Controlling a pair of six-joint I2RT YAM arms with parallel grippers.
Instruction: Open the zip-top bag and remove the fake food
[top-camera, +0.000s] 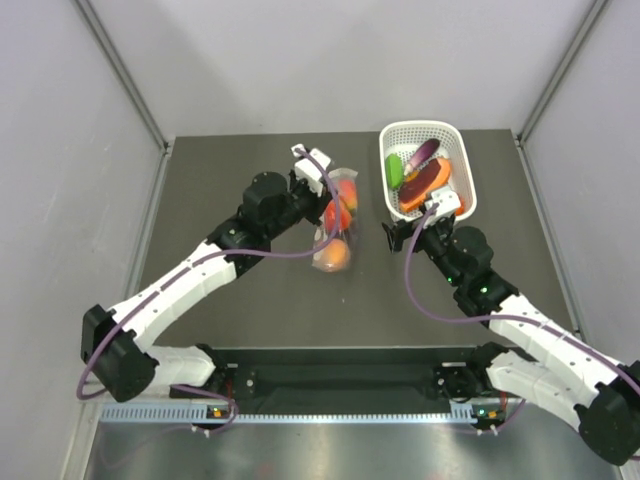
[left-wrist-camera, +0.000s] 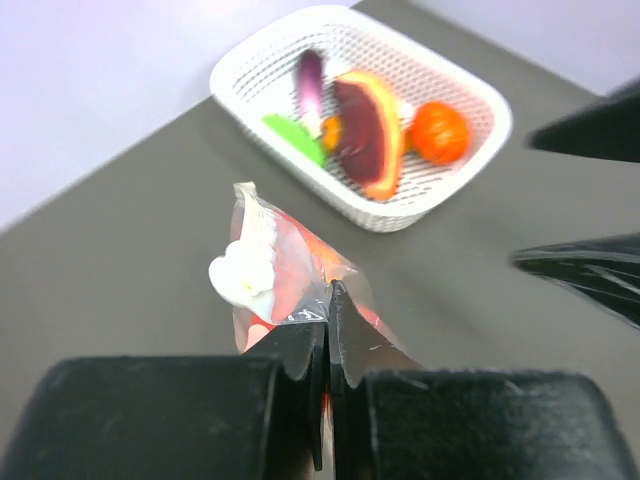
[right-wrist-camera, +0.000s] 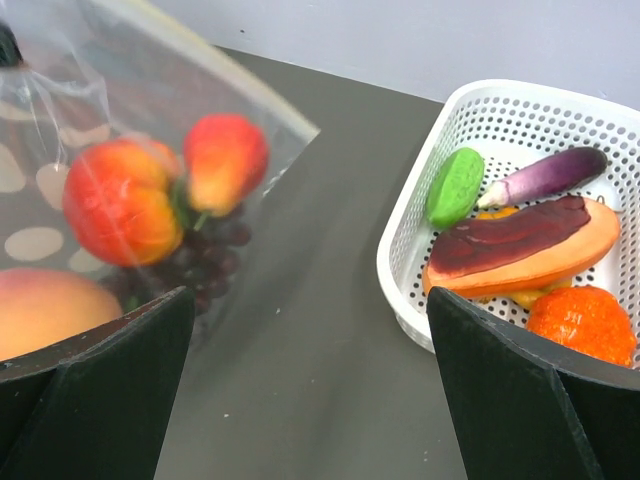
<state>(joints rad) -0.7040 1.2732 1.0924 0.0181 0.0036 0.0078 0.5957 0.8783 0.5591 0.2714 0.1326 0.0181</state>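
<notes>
I need to turn the bag's white slider toward my right gripper with my left gripper, as it points away from that hand, and then take the bag's side (left-wrist-camera: 298, 305) near the slider again with my left gripper.
The clear zip-top bag (top-camera: 338, 225) with white dots hangs over the dark table, left of the basket. Inside it are a round peach-orange fruit (right-wrist-camera: 40, 310), two red-orange apple-like fruits (right-wrist-camera: 120, 215) and a dark grape bunch (right-wrist-camera: 200, 262). My left gripper (left-wrist-camera: 328, 300) is shut on a crinkled edge of the bag (left-wrist-camera: 290, 270); in the top view it (top-camera: 325, 198) sits at the bag's far left side. My right gripper (right-wrist-camera: 308, 300) (top-camera: 408, 230) is open and empty, well above the bare table between bag and basket.
A white lattice basket (top-camera: 388, 150) stands at the back right, close to my right gripper. It holds a purple eggplant (right-wrist-camera: 545, 175), a green vegetable (right-wrist-camera: 455, 185), an orange fruit (right-wrist-camera: 580, 320) and a brown-and-orange slice (right-wrist-camera: 520, 245). Grey walls surround the table.
</notes>
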